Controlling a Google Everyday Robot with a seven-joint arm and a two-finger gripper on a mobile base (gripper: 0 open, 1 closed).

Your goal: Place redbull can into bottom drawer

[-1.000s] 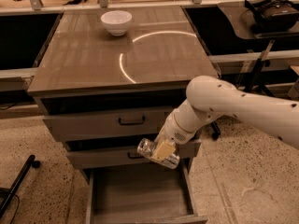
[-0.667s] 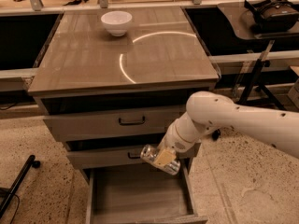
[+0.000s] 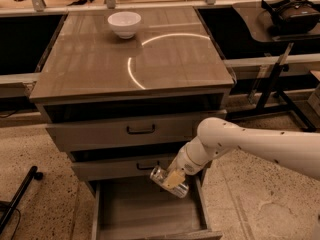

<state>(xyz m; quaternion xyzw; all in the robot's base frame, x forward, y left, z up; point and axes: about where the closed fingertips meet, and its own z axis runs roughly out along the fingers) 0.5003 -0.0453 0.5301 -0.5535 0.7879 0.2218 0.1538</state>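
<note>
My gripper will let go of the redbull can near the middle of the open bottom drawer's wooden bottom (image 3: 168, 202).
My gripper (image 3: 172, 179) is at the end of the white arm that reaches in from the right. It is shut on the redbull can (image 3: 166, 180), a slim silvery can held tilted on its side. The can hangs just above the right rear part of the open bottom drawer (image 3: 145, 211), in front of the middle drawer's face. The bottom drawer is pulled out and its plain wooden floor shows.
A white bowl (image 3: 124, 24) stands on the cabinet top (image 3: 100, 64) at the back. The two upper drawers (image 3: 125, 131) with dark handles are slightly out. A dark stand (image 3: 17, 199) lies on the floor at left. A side table with a headset (image 3: 292, 11) stands at right.
The arm has lowered, carrying the can down from in front of the middle drawer towards the open bottom drawer.
</note>
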